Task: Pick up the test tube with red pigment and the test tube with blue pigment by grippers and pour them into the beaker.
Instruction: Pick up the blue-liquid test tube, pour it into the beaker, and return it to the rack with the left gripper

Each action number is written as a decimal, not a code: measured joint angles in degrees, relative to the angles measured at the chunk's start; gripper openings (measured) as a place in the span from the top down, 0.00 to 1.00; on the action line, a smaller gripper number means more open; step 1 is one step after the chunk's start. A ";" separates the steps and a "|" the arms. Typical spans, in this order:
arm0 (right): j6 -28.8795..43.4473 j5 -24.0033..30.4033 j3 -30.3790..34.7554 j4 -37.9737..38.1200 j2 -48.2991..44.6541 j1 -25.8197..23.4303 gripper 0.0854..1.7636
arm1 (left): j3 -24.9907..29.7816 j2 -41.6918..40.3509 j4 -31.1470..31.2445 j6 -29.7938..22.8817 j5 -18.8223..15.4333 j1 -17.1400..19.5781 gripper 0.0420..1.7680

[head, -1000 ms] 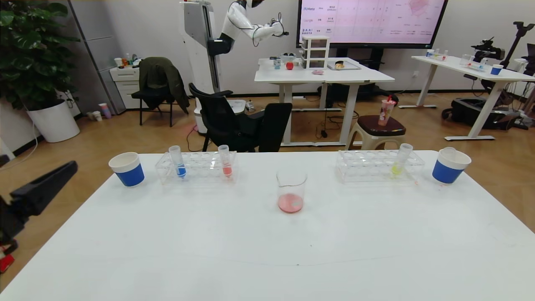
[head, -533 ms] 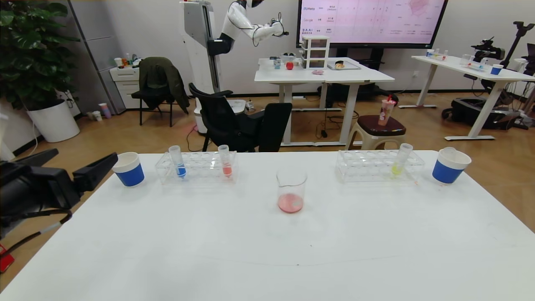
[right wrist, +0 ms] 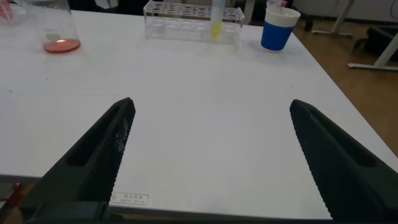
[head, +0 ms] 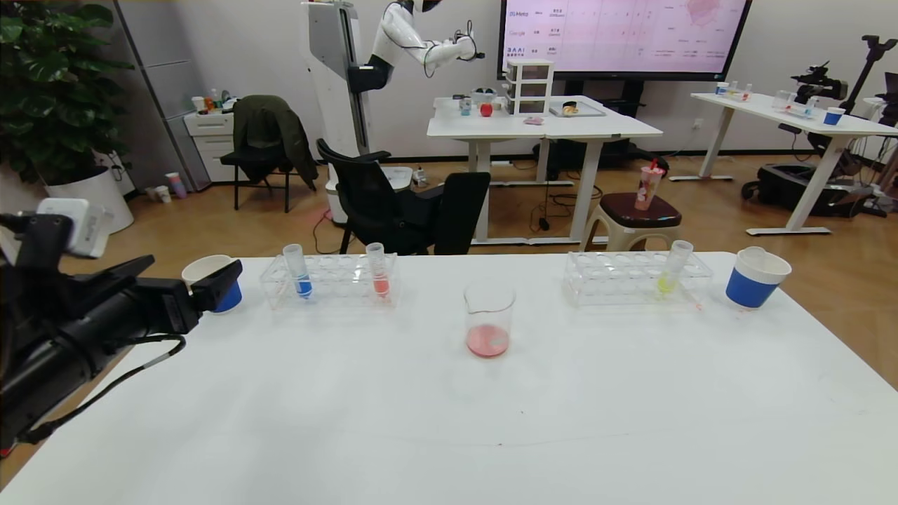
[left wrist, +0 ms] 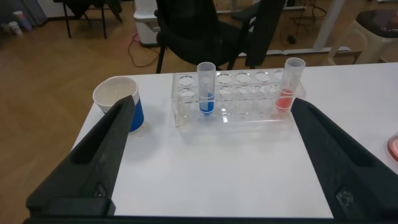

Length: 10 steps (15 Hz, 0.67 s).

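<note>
Next, I close my left gripper on the upper part [head: 295,261] [left wrist: 206,80] of the test tube with blue pigment, a little below its rim and above the rack.
The test tube with blue pigment [head: 300,271] and the test tube with red pigment [head: 379,269] stand upright in a clear rack [head: 337,282] at the table's far left. The beaker [head: 489,320] stands mid-table with a little red liquid in its bottom. My left gripper [head: 195,265] is open and empty above the table's left edge, short of the rack and in front of a paper cup. In the left wrist view its jaws [left wrist: 212,106] frame the blue tube [left wrist: 206,90] and the red tube [left wrist: 291,84]. My right gripper [right wrist: 211,104] is open and empty over the near right table, out of the head view.
A blue-banded paper cup [head: 200,270] stands left of the rack, partly behind my left finger. A second rack [head: 624,279] with a yellow-liquid tube [head: 672,270] and another blue-banded cup [head: 754,279] stand at the far right. Chairs stand beyond the table's far edge.
My left arm has come in from the left edge and moved right and forward to the paper cup. The tubes, beaker and cups have not moved.
</note>
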 joint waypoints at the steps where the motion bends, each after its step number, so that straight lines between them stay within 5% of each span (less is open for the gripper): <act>1: 0.00 0.00 0.00 0.00 0.00 0.00 0.02 | 0.48 2.21 -2.54 0.00 0.56 -0.20 0.01; 6: 0.00 0.00 0.00 0.00 0.00 0.00 0.02 | 1.52 16.55 -19.79 -0.20 3.75 -2.12 0.01; 10: 0.00 0.02 0.00 0.00 0.00 0.00 0.02 | -3.55 29.27 -28.86 -0.59 5.49 -3.78 0.01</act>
